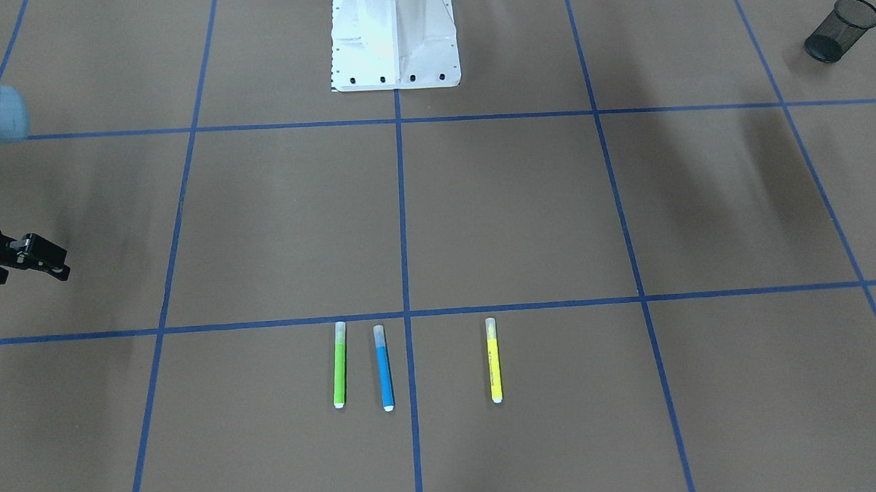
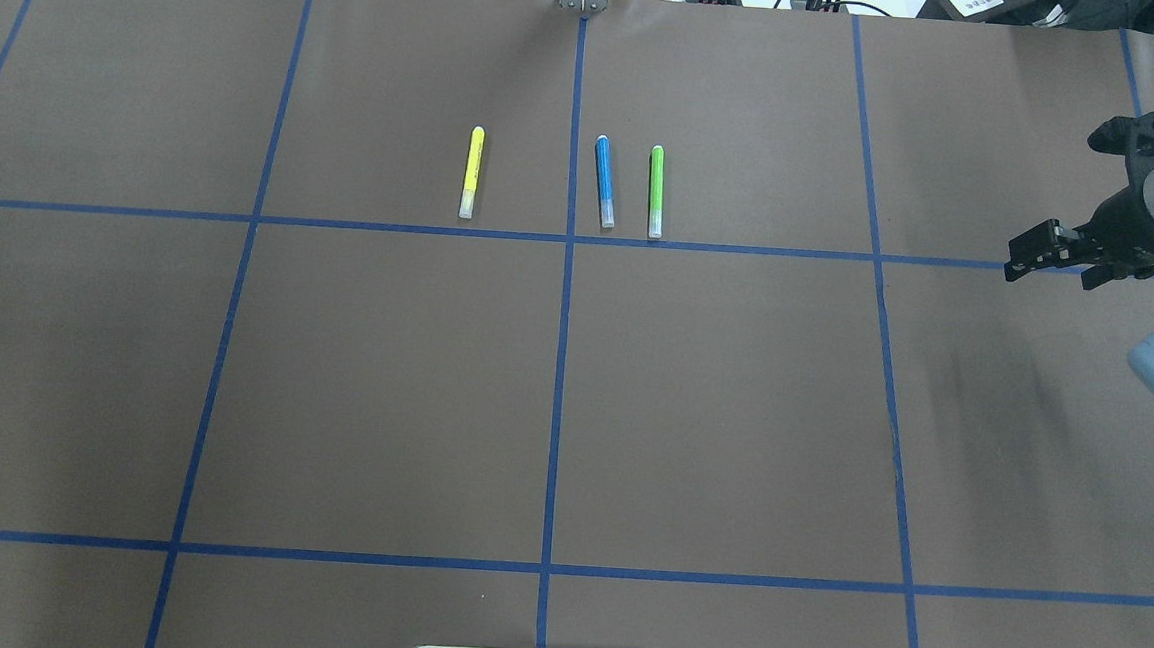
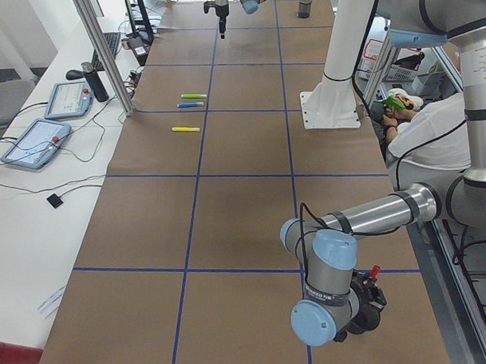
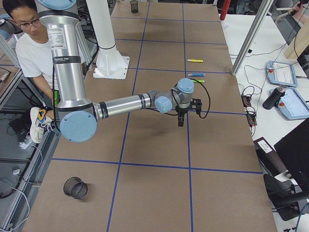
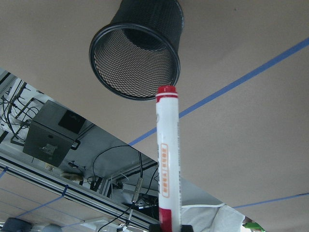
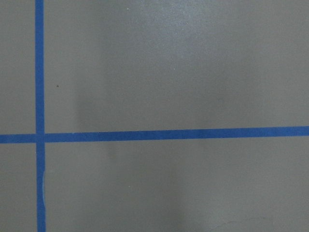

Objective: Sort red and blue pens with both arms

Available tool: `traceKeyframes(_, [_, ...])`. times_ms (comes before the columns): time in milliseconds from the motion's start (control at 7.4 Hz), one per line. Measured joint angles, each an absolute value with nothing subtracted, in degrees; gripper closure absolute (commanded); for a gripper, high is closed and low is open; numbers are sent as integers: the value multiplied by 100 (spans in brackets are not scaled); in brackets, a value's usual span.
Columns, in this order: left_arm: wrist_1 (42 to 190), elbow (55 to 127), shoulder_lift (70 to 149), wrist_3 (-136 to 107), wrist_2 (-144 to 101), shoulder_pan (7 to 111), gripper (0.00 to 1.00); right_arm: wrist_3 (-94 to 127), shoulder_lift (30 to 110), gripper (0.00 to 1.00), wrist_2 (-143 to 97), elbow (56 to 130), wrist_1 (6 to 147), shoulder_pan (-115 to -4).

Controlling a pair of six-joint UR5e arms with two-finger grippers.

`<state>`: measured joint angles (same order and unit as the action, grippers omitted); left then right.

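My left gripper needs to let go of the red pen inside the black mesh cup (image 1: 852,17) (image 5: 137,57) that the lower end of the pen points toward.
The red pen (image 5: 166,159), white-barrelled with red ends, stands in my left gripper (image 5: 169,227), which is shut on its upper end at the bottom edge of the left wrist view. Its lower end points toward the rim of a black mesh cup (image 5: 137,58). In the exterior left view the pen's red tip (image 3: 374,271) pokes out behind the near arm's wrist. The blue pen (image 2: 604,180) lies on the table between a green marker (image 2: 656,191) and a yellow one (image 2: 471,172). My right gripper (image 2: 1051,276) hangs open and empty far to their right, over bare paper.
The mesh cup (image 1: 842,28) stands at the table end on my left. A second mesh cup (image 4: 75,187) stands at the end on my right. The white pedestal (image 1: 394,43) rises at mid-table. A person (image 4: 29,43) sits behind the robot. Blue tape lines grid the brown paper.
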<state>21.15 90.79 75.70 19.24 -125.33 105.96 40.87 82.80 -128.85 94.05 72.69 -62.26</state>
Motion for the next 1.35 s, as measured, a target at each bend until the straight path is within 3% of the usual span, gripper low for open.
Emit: traceKeyframes(1351, [2417,7549,7719,2126,-12878,10609,99,4087,8279,0,-12883,9387,7271,-6142])
